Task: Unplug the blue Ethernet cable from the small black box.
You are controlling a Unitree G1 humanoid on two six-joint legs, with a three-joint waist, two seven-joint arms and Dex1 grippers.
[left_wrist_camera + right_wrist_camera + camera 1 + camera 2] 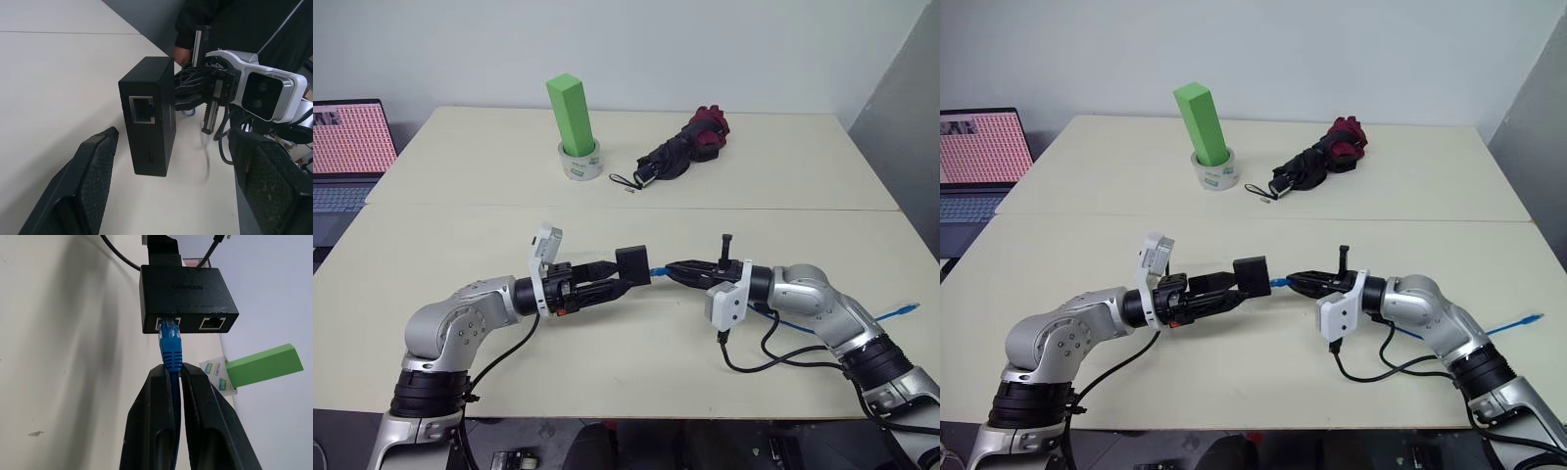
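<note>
My left gripper should clamp the box while my right gripper, which pinches the cable behind the plug, opens, turns and takes the plug (171,348).
The small black box (632,264) hangs in the air over the table's near half. The blue Ethernet cable (170,343) is plugged into one of the two ports on its edge. My right gripper (672,270) is shut on the cable just behind the plug. From there the cable runs under my right arm to its loose end (904,310) near the table's right edge. My left gripper (615,276) is open, its fingers (93,181) standing wide on either side of the box with a gap on both sides.
On the table's far half, a green block (572,116) stands in a roll of tape (578,162). A folded black-and-red umbrella (680,152) lies to the right of them. An open laptop (347,147) sits beyond the left edge. Black arm cables (773,357) loop under my right arm.
</note>
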